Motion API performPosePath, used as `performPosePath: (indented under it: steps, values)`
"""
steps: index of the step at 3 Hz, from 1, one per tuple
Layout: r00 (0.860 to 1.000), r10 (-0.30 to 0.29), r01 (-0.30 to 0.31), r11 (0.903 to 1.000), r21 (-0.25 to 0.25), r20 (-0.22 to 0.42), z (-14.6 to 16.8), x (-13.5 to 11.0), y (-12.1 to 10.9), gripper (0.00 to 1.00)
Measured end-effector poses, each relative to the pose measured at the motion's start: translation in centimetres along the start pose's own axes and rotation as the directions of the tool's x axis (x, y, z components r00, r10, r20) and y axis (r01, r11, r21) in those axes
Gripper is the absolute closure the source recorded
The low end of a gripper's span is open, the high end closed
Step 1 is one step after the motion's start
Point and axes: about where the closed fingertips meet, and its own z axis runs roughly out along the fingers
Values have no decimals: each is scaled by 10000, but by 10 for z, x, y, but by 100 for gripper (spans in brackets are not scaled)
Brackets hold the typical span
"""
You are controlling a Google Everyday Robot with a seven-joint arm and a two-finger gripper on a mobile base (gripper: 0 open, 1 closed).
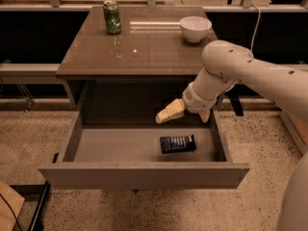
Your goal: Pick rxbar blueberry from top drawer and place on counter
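Observation:
I need to next lower and close on the middle of the rxbar blueberry (179, 143) in the open top drawer.
The rxbar blueberry (177, 143), a dark navy bar with white lettering, lies flat on the grey floor of the open top drawer (144, 175), right of centre. My gripper (186, 115) hangs inside the drawer opening, just above and behind the bar and not touching it. Its fingers are spread: one pale yellow finger (169, 113) points left, and the other shows at the right. It is open and empty. The glossy brown counter (144, 52) lies above the drawer.
A green can (112, 17) stands at the counter's back left. A white bowl (195, 28) stands at the back right. My white arm reaches in from the right across the drawer's right side. Speckled floor surrounds the cabinet.

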Motion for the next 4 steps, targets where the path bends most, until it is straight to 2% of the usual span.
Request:
performPosePath:
  steps: [1,2,4]
  values:
    - [9980,612,-604,9970,481,-140,27,-9,-4,0]
    - [9898,1358,-1305,9857,1065,-436,49,-11,-13,0]
    - [9599,2590,-2413,9581,1545,-1070,77,-2,-20,0]
